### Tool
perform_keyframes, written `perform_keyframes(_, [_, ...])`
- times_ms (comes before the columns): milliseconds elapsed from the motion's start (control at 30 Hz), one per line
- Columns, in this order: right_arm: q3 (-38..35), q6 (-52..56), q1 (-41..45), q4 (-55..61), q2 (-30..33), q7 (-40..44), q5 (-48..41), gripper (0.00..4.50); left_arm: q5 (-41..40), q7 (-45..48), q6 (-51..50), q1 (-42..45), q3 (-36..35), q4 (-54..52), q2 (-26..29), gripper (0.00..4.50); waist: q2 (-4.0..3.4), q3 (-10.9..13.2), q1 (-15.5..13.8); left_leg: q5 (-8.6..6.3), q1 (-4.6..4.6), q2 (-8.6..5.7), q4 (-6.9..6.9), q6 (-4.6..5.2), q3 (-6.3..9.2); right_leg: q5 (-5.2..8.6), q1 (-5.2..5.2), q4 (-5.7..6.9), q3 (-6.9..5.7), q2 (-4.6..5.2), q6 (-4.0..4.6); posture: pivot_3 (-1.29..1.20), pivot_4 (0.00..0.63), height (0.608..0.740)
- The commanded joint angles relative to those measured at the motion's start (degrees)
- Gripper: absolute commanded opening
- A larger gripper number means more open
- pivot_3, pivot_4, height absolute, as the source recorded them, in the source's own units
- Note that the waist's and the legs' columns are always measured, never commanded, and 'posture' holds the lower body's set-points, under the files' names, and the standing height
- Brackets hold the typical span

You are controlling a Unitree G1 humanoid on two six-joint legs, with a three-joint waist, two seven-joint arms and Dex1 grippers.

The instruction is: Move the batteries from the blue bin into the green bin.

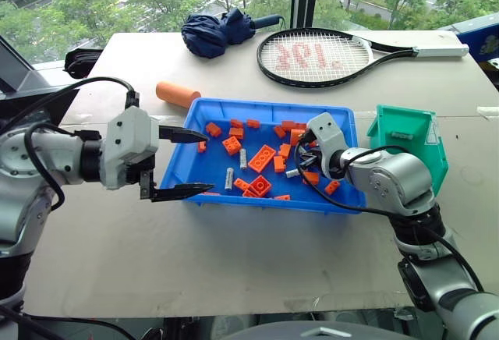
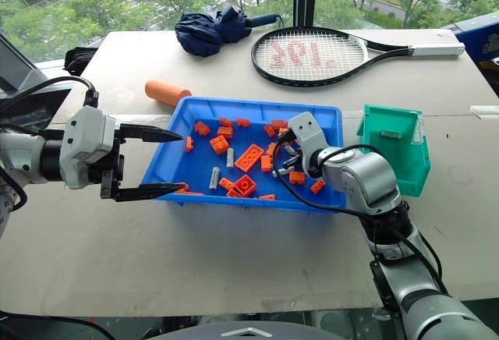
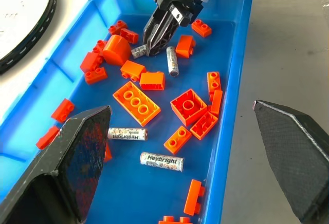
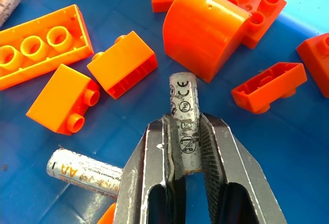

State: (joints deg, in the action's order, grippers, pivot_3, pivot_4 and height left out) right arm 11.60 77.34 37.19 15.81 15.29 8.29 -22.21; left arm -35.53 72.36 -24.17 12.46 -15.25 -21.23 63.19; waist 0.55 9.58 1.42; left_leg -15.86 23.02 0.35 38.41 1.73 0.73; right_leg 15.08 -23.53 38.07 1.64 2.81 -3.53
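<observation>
My right gripper is going to release its battery on the bottom of the green bin, just in front of the battery (image 1: 408,158) lying there.
The blue bin (image 1: 265,203) sits mid-table and holds several loose batteries (image 3: 162,161) among orange bricks (image 1: 262,157). My right gripper (image 4: 184,122) reaches down into the bin's right half and is shut on one battery (image 4: 182,93), which lies between its fingers with one end sticking out past the tips. Another battery (image 4: 85,170) lies just beside it. My left gripper (image 1: 207,161) hangs open over the bin's left edge with nothing between its fingers. The green bin (image 1: 433,157) stands right of the blue bin, with a battery (image 1: 402,134) inside.
A big orange cylinder (image 1: 178,94) lies behind the blue bin's left corner. A tennis racket (image 1: 327,55) and a folded navy umbrella (image 1: 218,32) lie at the back. Bare tabletop (image 1: 234,262) stretches in front of the bins.
</observation>
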Motion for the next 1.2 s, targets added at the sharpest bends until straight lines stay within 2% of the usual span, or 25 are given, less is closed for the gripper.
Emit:
perform_keyframes(33, [-5.8, 2.9, 1.2, 6.9, 0.7, 0.9, -1.2, 0.03, -2.3, -0.5, -0.8, 2.1, -0.9, -0.8, -0.8, 4.5, 0.0, 0.0, -0.1, 0.0, 0.01, 0.0, 0.0, 0.0, 0.0, 0.0, 0.0, -0.01, 0.0, 0.0, 0.0, 0.0, 0.15, 0.74])
perform_keyframes(200, [-15.2, 10.6, 3.2, 17.2, 3.0, 5.5, -6.6, 0.03, -5.4, -2.4, -3.4, 7.1, 1.2, -0.8, -4.4, 4.5, -0.01, 0.0, -0.4, 0.0, 0.03, 0.0, 0.02, 0.01, 0.04, 0.0, 0.0, 0.0, -0.03, 0.0, 0.0, 0.0, 0.15, 0.74])
perform_keyframes(300, [-23.3, 12.9, 3.4, 21.8, 8.9, 9.2, -8.9, 0.03, -7.9, -5.0, -6.0, 12.1, 3.5, -0.7, -8.0, 4.5, 0.0, 0.0, -0.7, 0.0, 0.04, -0.01, 0.02, 0.01, 0.09, 0.0, 0.0, 0.02, -0.06, 0.0, -0.01, 0.0, 0.15, 0.74])
perform_keyframes(467, [-31.7, 14.4, -0.4, 22.1, 20.1, 11.9, -8.2, 0.03, -10.4, -10.1, -10.7, 19.4, 6.8, -0.3, -13.8, 4.5, 0.04, 0.0, -0.7, 0.0, 0.15, -0.09, 0.12, 0.02, 0.19, -0.01, 0.03, -0.02, -0.14, 0.04, -0.02, 0.0, 0.15, 0.74])
perform_keyframes(600, [-34.5, 9.9, -9.2, 19.9, 27.7, 13.9, -6.6, 0.03, -10.3, -11.4, -13.1, 23.8, 9.8, 0.9, -16.6, 4.5, 0.04, 0.0, -0.5, 0.0, 0.15, -0.09, 0.11, 0.02, 0.19, -0.01, 0.03, -0.01, -0.13, 0.0, -0.02, 0.0, 0.15, 0.74])
perform_keyframes(800, [-34.1, 0.4, -15.1, 15.1, 29.3, 14.7, -4.3, 0.03, -6.8, -7.6, -12.0, 27.4, 13.5, 3.9, -16.0, 4.5, 0.03, 0.0, 0.3, 0.0, -0.01, -0.08, 0.1, 0.02, -0.03, -0.01, 0.03, 0.11, 0.08, -0.06, -0.01, 0.0, 0.15, 0.74])
perform_keyframes(833, [-33.5, -1.5, -16.0, 14.7, 30.1, 15.2, -3.9, 0.96, -6.6, -7.1, -11.7, 27.6, 13.7, 4.1, -15.9, 4.5, 0.03, 0.0, 0.3, 0.0, -0.01, -0.07, 0.1, 0.02, -0.05, -0.01, 0.03, 0.12, 0.1, -0.06, -0.02, 0.0, 0.15, 0.74])
perform_keyframes(867, [-33.5, -2.2, -16.5, 14.7, 30.4, 15.8, -4.2, 1.28, -6.2, -6.5, -11.4, 27.7, 13.8, 4.3, -15.9, 4.5, 0.03, 0.0, 0.3, 0.0, -0.01, -0.07, 0.1, 0.02, -0.05, -0.01, 0.03, 0.12, 0.09, -0.07, -0.02, 0.0, 0.15, 0.74])
perform_keyframes(1000, [-33.3, -4.9, -16.6, 14.8, 30.8, 15.7, -3.9, 3.14, -4.9, -4.9, -10.4, 26.9, 13.2, 4.5, -15.2, 4.5, 0.04, 0.0, 0.4, 0.01, 0.01, -0.04, 0.1, 0.01, -0.06, 0.0, 0.03, 0.08, 0.11, -0.06, -0.02, 0.0, 0.15, 0.74])
perform_keyframes(1067, [-32.5, -7.4, -15.5, 14.9, 30.9, 15.9, -3.7, 4.21, -3.8, -3.5, -9.4, 25.1, 12.7, 4.4, -13.9, 4.5, 0.03, 0.0, 0.4, 0.01, 0.01, -0.03, 0.1, 0.01, -0.05, 0.0, 0.03, 0.08, 0.11, -0.06, -0.02, 0.0, 0.15, 0.74])
perform_keyframes(1100, [-31.9, -8.8, -14.7, 15.1, 30.9, 16.8, -4.2, 4.45, -3.4, -2.8, -9.0, 24.0, 12.3, 4.4, -13.0, 4.5, 0.03, 0.0, 0.5, 0.01, 0.0, -0.03, 0.1, 0.01, -0.06, 0.0, 0.03, 0.08, 0.12, -0.06, -0.02, 0.0, 0.15, 0.74])
perform_keyframes(1200, [-28.0, -12.0, -11.2, 15.9, 30.7, 21.8, -7.6, 4.45, -2.2, -0.4, -8.0, 20.3, 10.9, 4.7, -9.4, 4.5, 0.02, 0.0, 0.9, 0.01, -0.02, 0.0, 0.09, 0.01, -0.07, 0.0, 0.02, 0.08, 0.14, -0.07, -0.02, 0.0, 0.15, 0.74])
